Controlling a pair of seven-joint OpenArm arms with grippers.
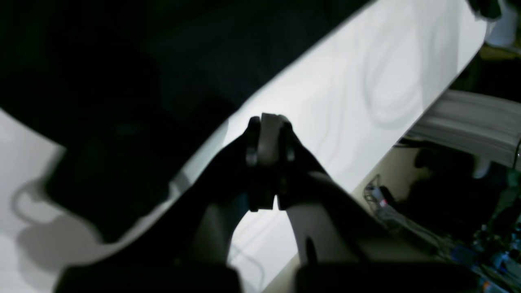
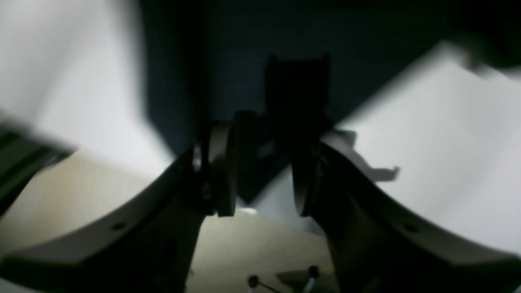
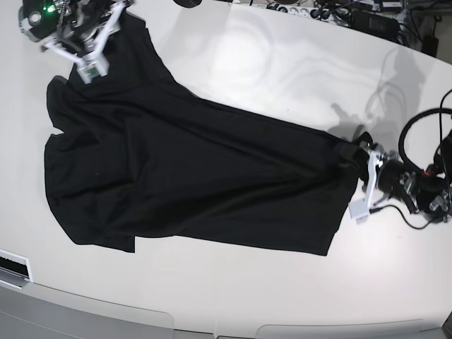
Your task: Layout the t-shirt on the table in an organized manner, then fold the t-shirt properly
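The robot's left gripper is shut and empty, so it needs to open before it can take hold of the corner of the black t-shirt on the white table (image 3: 373,159).
The black t-shirt (image 3: 198,176) lies spread across the white table (image 3: 247,56), running from the far left to the right. My right gripper (image 3: 90,67) hovers over its far-left corner. In the right wrist view, which is blurred, this gripper (image 2: 264,162) is open, with a point of the shirt (image 2: 244,61) showing in the gap. My left gripper (image 3: 364,180) sits at the shirt's right edge. In the left wrist view this gripper (image 1: 268,122) is shut over bare table (image 1: 346,101), just beside the cloth (image 1: 122,61); I see no fabric between the tips.
Cables and a power strip (image 3: 339,10) crowd the back right edge. A black cable loop (image 3: 409,134) lies by the left arm. The table's front edge (image 3: 212,328) runs along the bottom. Floor and wiring (image 1: 407,224) show beyond the table.
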